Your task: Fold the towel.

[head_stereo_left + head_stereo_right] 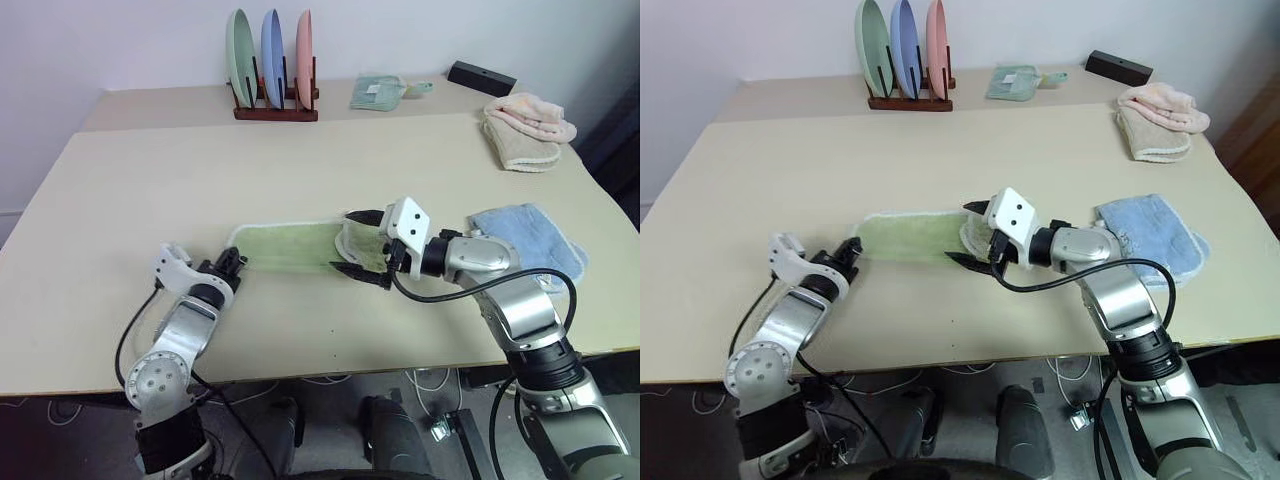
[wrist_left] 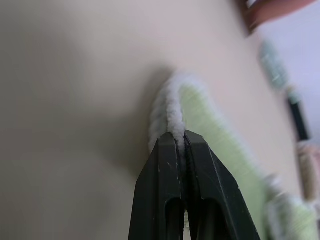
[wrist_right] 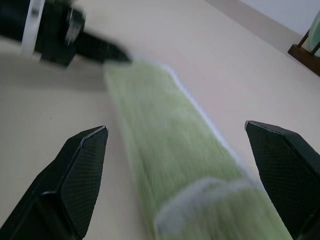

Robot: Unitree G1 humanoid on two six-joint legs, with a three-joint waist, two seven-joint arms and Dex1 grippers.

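Next, I let go of the green towel's pinched end with my left gripper on the towel (image 1: pixel 325 247) (image 2: pixel 259 204) next to the towel's bunched end.
The towel (image 1: pixel 290 245), light green with a white corded edge, lies as a long narrow strip on the table (image 1: pixel 150 180). My left gripper (image 1: pixel 236 262) is at the strip's left end, shut on the white edge; the left wrist view shows the cord pinched between the closed fingers (image 2: pixel 170 160). My right gripper (image 1: pixel 343 240) stands open over the strip's bunched right end, one finger on each side of it. In the right wrist view the towel (image 3: pixel 170 145) runs between the spread fingers (image 3: pixel 85 165) toward the left gripper (image 3: pixel 120 56).
A light blue towel (image 1: pixel 530 240) lies just right of my right arm. Pink and beige towels (image 1: pixel 525 130) are stacked at the back right. A rack of three plates (image 1: pixel 272 60), a small green dustpan (image 1: pixel 378 92) and a black box (image 1: pixel 482 77) stand along the back.
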